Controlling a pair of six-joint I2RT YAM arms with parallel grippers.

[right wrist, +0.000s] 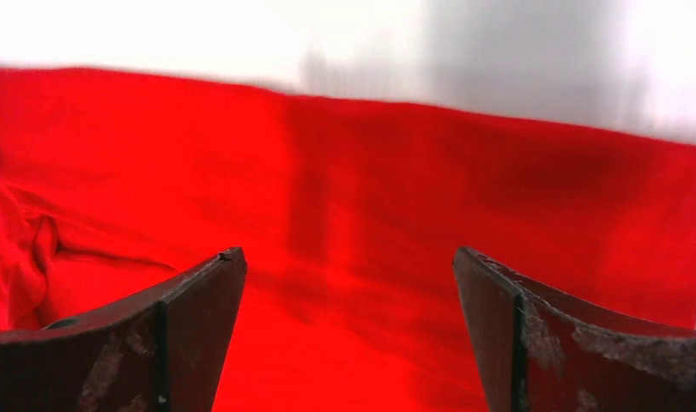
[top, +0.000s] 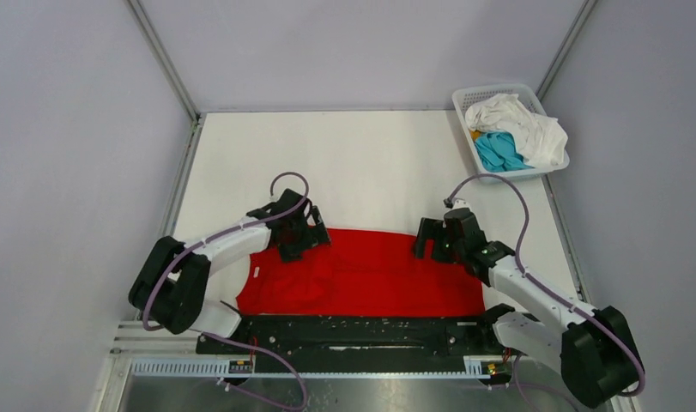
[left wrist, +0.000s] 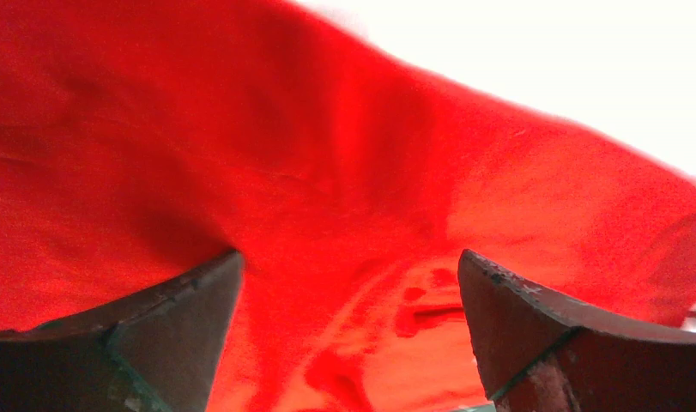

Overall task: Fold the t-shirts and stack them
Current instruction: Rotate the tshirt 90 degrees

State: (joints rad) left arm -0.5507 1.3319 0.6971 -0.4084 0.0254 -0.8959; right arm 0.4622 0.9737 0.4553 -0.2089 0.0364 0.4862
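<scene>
I should next turn the red t-shirt so that its collar end points away from me, and only then move my left gripper to the hem corner [top: 480, 314] at the end opposite the collar tag and close it there.
A large red t-shirt [top: 370, 275] lies spread on the white table in front of the arm bases, wrinkled on its left half. My left gripper [top: 303, 233] hovers over the shirt's far left corner, jaws wide open, with only red cloth [left wrist: 344, 189] beneath them. My right gripper [top: 433, 241] sits at the shirt's far right edge, also open, looking down on flat red cloth [right wrist: 353, 223]. Neither holds anything. A white t-shirt [top: 520, 124] and a teal-blue t-shirt [top: 499, 150] are bundled in the basket at the back right.
A white plastic lattice basket [top: 464, 99] stands at the table's far right corner. A black rail [top: 353, 330] runs along the near edge between the arm bases. Grey walls close in the table on three sides.
</scene>
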